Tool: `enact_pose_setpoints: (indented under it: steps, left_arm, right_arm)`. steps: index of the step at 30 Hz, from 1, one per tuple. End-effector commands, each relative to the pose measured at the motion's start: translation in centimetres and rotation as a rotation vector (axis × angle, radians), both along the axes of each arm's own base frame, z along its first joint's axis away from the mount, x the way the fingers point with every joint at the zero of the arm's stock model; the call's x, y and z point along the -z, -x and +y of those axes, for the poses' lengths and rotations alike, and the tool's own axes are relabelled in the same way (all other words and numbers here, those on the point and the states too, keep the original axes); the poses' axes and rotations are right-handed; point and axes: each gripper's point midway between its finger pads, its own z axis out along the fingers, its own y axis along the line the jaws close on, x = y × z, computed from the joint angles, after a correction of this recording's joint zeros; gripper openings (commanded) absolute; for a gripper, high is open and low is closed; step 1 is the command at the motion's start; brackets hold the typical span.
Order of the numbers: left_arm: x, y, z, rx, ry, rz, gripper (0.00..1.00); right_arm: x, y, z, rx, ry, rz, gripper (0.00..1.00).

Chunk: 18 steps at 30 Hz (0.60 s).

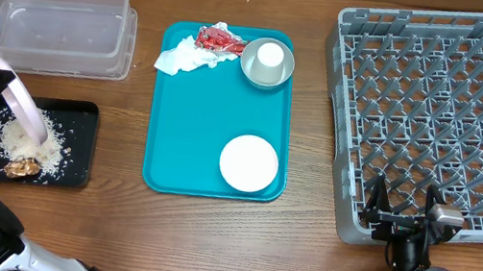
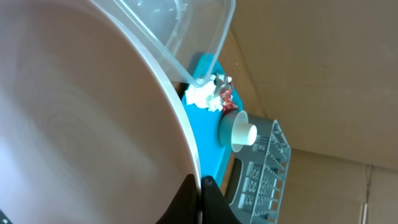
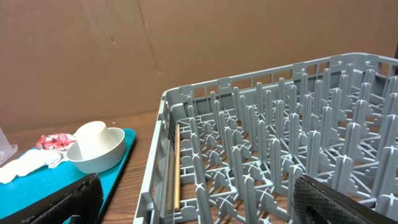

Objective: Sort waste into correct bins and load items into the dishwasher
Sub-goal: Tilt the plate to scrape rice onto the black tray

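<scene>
The robot's left gripper will set the large pinkish-white plate down on the teal tray [image 1: 194, 128] next to the small white bowl.
My left gripper [image 2: 199, 186] is shut on the rim of the large pinkish-white plate [image 1: 21, 105], held tilted on edge over the black tray [image 1: 75, 172]. Pale rice crumbs [image 1: 27, 140] and a brown food piece [image 1: 22, 169] lie in that tray. The clear tub [image 1: 50, 23] stands behind it. On the teal tray [image 1: 189, 127] are a white napkin [image 1: 181, 56], a red wrapper [image 1: 219, 41], a grey bowl [image 1: 254, 69] with a white cup [image 1: 271, 57] in it, and a small white bowl [image 1: 249, 163]. My right gripper [image 1: 402, 208] is open at the grey dish rack's [image 1: 439, 118] front edge.
A thin wooden stick [image 3: 177, 165] lies inside the rack along its left wall. A brown cardboard wall [image 3: 186, 43] stands behind the table.
</scene>
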Motion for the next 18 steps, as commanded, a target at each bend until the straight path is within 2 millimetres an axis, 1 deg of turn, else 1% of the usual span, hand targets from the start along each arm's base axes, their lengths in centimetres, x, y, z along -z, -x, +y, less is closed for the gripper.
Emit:
enact_pose_setpoints:
  steps: [1, 4, 5, 6, 7, 8, 9, 10, 11, 13, 15, 17, 18]
  left_arm:
    - [-1.2, -0.4, -0.4, 0.027, 0.019, -0.089, 0.04]
    - [-1.7, -0.2, -1.0, 0.026, 0.072, -0.095, 0.04]
    - [-2.0, -0.4, -1.0, 0.046, 0.047, -0.133, 0.04]
    - [-1.6, -0.6, -0.5, 0.046, 0.009, -0.131, 0.04]
    - [-1.2, -0.5, -0.2, 0.024, 0.017, -0.093, 0.04]
    - [-1.2, -0.4, -0.4, 0.002, 0.059, -0.068, 0.04]
    - [-1.6, -0.5, -0.8, 0.006, 0.090, -0.085, 0.04]
    - [-2.2, -0.6, -0.9, 0.033, 0.075, -0.138, 0.04]
    - [-2.2, -0.7, -0.9, 0.046, 0.052, -0.152, 0.04]
    - [-1.6, -0.2, -1.1, 0.024, 0.080, -0.088, 0.04]
    - [-1.6, 0.1, -1.5, 0.034, 0.095, -0.079, 0.04]
    - [-1.2, 0.0, -1.1, 0.054, 0.033, -0.092, 0.04]
    - [-1.1, 0.0, -0.9, 0.050, 0.029, -0.091, 0.04]
  right_arm:
    - [0.1, 0.0, -0.1, 0.004, 0.004, -0.007, 1.00]
    - [0.1, 0.0, -0.1, 0.004, 0.004, -0.007, 1.00]
    - [0.1, 0.0, -0.1, 0.004, 0.004, -0.007, 1.00]
    - [0.1, 0.0, -0.1, 0.004, 0.004, -0.007, 1.00]
    - [0.1, 0.0, -0.1, 0.004, 0.004, -0.007, 1.00]
    - [0.1, 0.0, -0.1, 0.004, 0.004, -0.007, 1.00]
    - [0.1, 0.0, -0.1, 0.004, 0.004, -0.007, 1.00]
    - [0.1, 0.0, -0.1, 0.004, 0.004, -0.007, 1.00]
    - [0.1, 0.0, -0.1, 0.004, 0.004, -0.007, 1.00]
    - [0.1, 0.0, -0.1, 0.004, 0.004, -0.007, 1.00]
    - [0.1, 0.0, -0.1, 0.004, 0.004, -0.007, 1.00]
    - [0.1, 0.0, -0.1, 0.004, 0.004, -0.007, 1.00]
    - [0.1, 0.0, -0.1, 0.004, 0.004, -0.007, 1.00]
